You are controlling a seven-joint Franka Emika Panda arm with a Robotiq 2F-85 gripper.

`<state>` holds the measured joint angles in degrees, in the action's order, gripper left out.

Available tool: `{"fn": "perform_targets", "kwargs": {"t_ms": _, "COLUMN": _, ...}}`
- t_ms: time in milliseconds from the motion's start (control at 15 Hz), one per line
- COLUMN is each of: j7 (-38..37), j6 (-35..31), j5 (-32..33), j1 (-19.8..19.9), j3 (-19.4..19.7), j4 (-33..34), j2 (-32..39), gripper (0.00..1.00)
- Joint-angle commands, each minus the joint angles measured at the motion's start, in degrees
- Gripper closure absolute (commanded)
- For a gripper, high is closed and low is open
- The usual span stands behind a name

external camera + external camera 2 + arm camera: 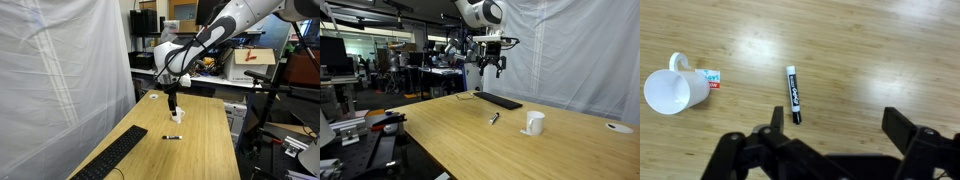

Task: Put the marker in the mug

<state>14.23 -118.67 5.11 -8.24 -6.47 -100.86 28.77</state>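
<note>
Next, my gripper goes down to the marker's dark end (165, 137) (796, 117), opposite its pale end, and closes there.
The marker (793, 94) is a thin dark stick with a pale end, lying flat on the wooden table; it shows in both exterior views (173, 136) (494, 118). The white mug (665, 90) stands upright a short way from it, beside a small label, and shows in both exterior views (178, 116) (534, 123). My gripper (840, 130) is open and empty, high above the table. In the wrist view the marker lies just beyond its left finger. The gripper also shows in both exterior views (173, 98) (492, 68).
A long black keyboard (115, 155) (500, 101) lies along one table edge. A flat small white round object (617, 127) (153, 97) sits near the far corner. A white curtain (60, 70) hangs beside the table. Shelves and equipment stand behind.
</note>
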Motion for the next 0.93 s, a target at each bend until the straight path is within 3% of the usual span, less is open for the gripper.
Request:
{"fn": "perform_targets", "kwargs": {"t_ms": 0, "j7": -0.20, "j6": 0.18, "j5": 0.26, "j1": 0.40, "j3": -0.49, "j4": 0.16, "j2": 0.07, "gripper": 0.00}}
{"fn": "perform_targets", "kwargs": {"t_ms": 400, "j7": -0.19, "j6": -0.23, "j5": 0.05, "j1": 0.59, "j3": -0.39, "j4": 0.98, "j2": 1.51, "gripper": 0.00}}
{"fn": "perform_targets", "kwargs": {"t_ms": 867, "j7": 1.01, "j6": -2.54, "j5": 0.73, "j1": 0.74, "j3": -0.40, "j4": 4.60, "j2": 9.49, "gripper": 0.00}}
